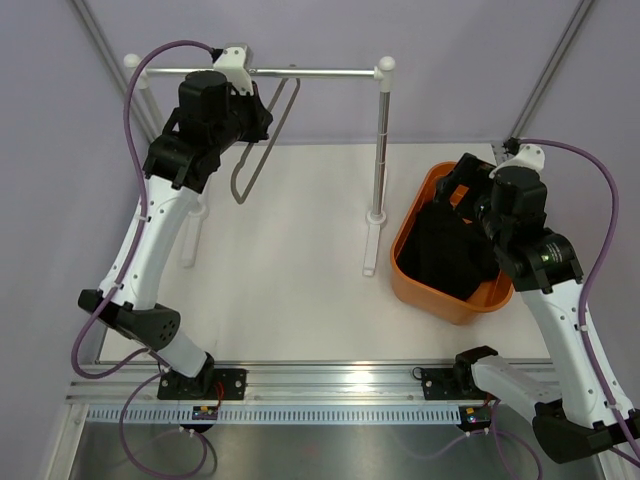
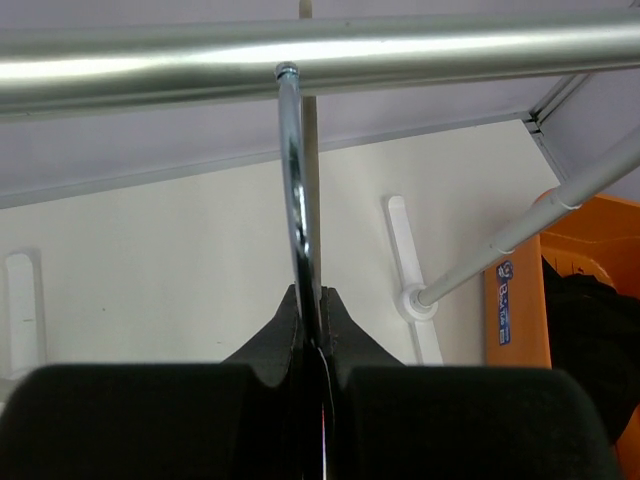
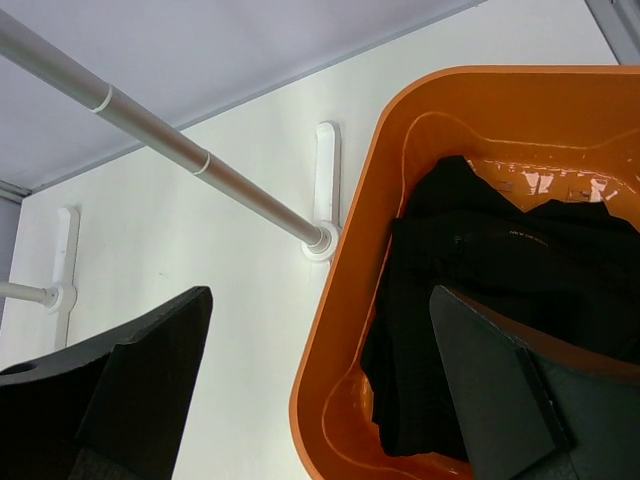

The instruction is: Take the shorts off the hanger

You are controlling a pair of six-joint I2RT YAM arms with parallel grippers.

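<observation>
I will release the hanger's chrome hook from my left gripper over the silver rail [image 1: 267, 73] [image 2: 325, 60], at a spot between the rail's two posts.
The shorts [image 1: 448, 252] lie crumpled as a black heap inside the orange tub [image 1: 412, 215]; the right wrist view shows the shorts [image 3: 500, 265] in there too. The grey hanger [image 1: 270, 143] hangs bare and slanted from my left gripper. My left gripper [image 1: 257, 113] is up at the rail, shut on the hanger's chrome hook [image 2: 295, 200], which is not yet over the rail [image 2: 420, 50]. The left gripper [image 2: 312, 305] pinches it between both pads. My right gripper [image 1: 463, 186] hovers open over the tub's left rim, and in the right wrist view this gripper [image 3: 320, 300] holds nothing.
The rail rests on an upright post [image 1: 382, 140] with a white foot [image 1: 372, 240], just left of the tub. A second white foot [image 1: 190, 235] stands by the left arm. Grey walls enclose the white table [image 1: 300, 270].
</observation>
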